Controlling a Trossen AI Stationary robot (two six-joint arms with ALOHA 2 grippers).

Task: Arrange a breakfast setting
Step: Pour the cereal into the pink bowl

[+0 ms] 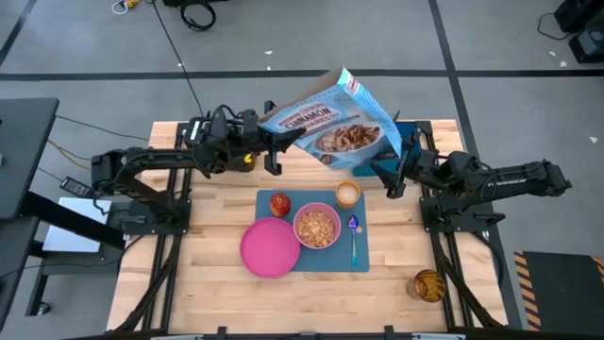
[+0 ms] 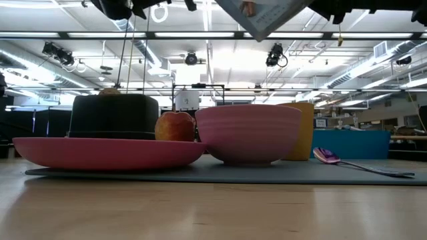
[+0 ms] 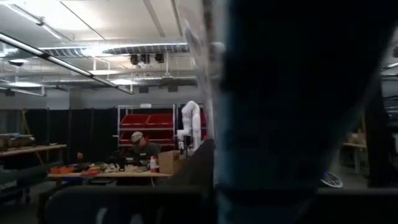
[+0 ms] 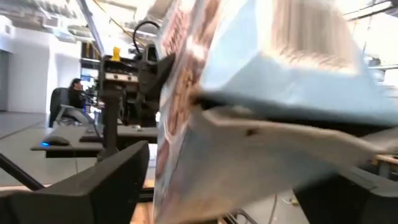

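Observation:
The robot's left gripper needs to release the cereal box upright at the table's far edge (image 1: 303, 158), between the toaster and the deep blue tray. The box now hangs tilted over the table.
A light-blue cereal box (image 1: 330, 118) hangs tilted in the air over the table's far middle, between my two grippers. My left gripper (image 1: 275, 154) is at its left end and my right gripper (image 1: 389, 176) at its right lower corner. Nearer lies the blue placemat (image 1: 363, 260) with the pink bowl (image 1: 316, 227) holding cereal, the red-orange apple (image 1: 280, 203), the tan cup (image 1: 348, 194) and the blue-purple-handled spoon (image 1: 354, 236). The flat pink plate (image 1: 269, 248) rests half on the mat's left edge. My left gripper holds the cereal box's left end (image 1: 286, 140), coming level from the table's left side with a finger on either side of it. The box is lifted clear of the table and tilted. The left wrist view is filled by the dark box (image 3: 298, 112), so the pads do not show. My right gripper is open around the cereal box's lower right corner (image 4: 249, 137), not holding it, coming from the table's right side. The box's end sits between the two widely spread fingers (image 4: 106, 180). The box is clear of the table, with its open flap (image 1: 342, 77) toward the far edge.
The deep blue tray (image 1: 408, 142) stands at the far right behind the box. The black toaster (image 2: 113, 117) shows behind the plate in the low view. An amber jar (image 1: 427, 285) stands near the right front corner. Bare wood lies at the front left.

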